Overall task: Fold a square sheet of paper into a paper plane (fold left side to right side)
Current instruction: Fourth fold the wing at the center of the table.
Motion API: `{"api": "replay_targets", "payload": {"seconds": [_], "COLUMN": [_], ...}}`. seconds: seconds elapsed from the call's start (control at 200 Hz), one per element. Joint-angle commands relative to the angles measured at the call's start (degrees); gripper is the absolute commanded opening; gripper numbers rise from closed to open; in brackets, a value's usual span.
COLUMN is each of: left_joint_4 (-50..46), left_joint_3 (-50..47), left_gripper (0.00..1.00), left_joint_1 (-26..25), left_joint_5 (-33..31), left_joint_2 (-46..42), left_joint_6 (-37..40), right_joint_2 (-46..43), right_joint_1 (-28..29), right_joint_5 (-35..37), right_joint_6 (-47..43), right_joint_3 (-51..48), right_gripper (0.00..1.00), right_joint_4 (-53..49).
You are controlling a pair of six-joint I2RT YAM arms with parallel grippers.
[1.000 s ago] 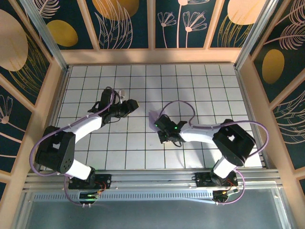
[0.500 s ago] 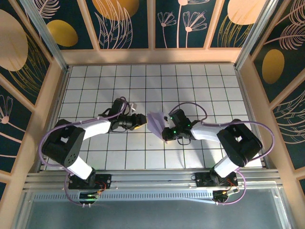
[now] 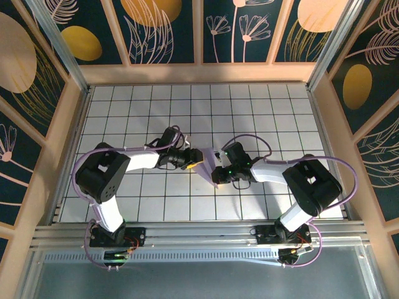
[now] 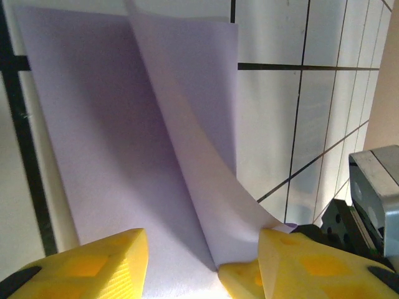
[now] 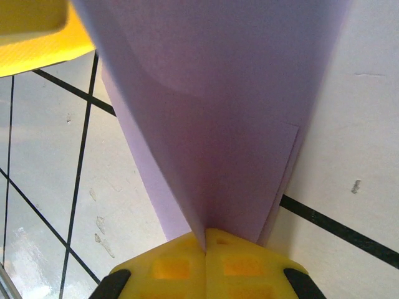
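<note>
Next, I open my right gripper and take the flap farther up (image 3: 212, 160), because the flap's middle curls up beyond where that gripper holds it at the flap's near tip.
The square sheet of paper (image 3: 205, 167) is pale lavender, partly folded, and lies at the middle of the white tiled floor. My right gripper (image 3: 219, 169) is shut on one lifted flap of it; in the right wrist view the paper (image 5: 218, 93) rises from the pinched fingertips (image 5: 206, 234). My left gripper (image 3: 189, 158) has come up to the sheet's left side. Seen from the left wrist, that gripper (image 4: 202, 242) is open, its yellow fingers (image 4: 87, 265) straddling the paper (image 4: 106, 124), with a curled flap (image 4: 199, 143) between them. The right gripper's body (image 4: 374, 199) shows close by.
The white grid floor (image 3: 280, 112) is boxed in by wooden-framed walls (image 3: 199, 71) on three sides. An aluminium rail (image 3: 199, 233) holds both arm bases along the near edge. Purple cables (image 3: 246, 138) loop above each arm.
My left arm has swung right across the tiles until its gripper meets the paper. The right gripper, still pinching the flap, shifted slightly right and up, then held still.
</note>
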Motion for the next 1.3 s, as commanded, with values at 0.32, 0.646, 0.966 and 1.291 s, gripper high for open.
{"api": "replay_targets", "payload": {"seconds": [0.32, 0.646, 0.966, 1.291], "left_joint_4": [-4.0, -10.9, -13.1, -13.2], "left_joint_3": [4.7, 7.8, 7.7, 7.6], "left_gripper": [0.49, 0.48, 0.48, 0.48], "left_joint_1": [-0.8, -0.7, -0.8, -0.8], "left_joint_5": [-2.0, -5.2, -7.1, -7.4], "left_joint_2": [5.1, 7.4, 8.1, 8.1], "left_joint_6": [0.5, 2.9, 3.9, 3.9], "right_joint_2": [1.9, 1.7, 0.0, -7.1], "right_joint_1": [-0.1, -0.1, -0.7, -4.6], "right_joint_5": [-0.7, -1.5, -3.0, -8.1], "right_joint_6": [-0.5, -0.6, -0.4, 1.7], "right_joint_3": [-0.8, 0.2, 1.9, 1.0], "right_gripper": [0.01, 0.04, 0.13, 0.37], "right_joint_4": [-2.3, -2.5, -2.7, 0.4]}}
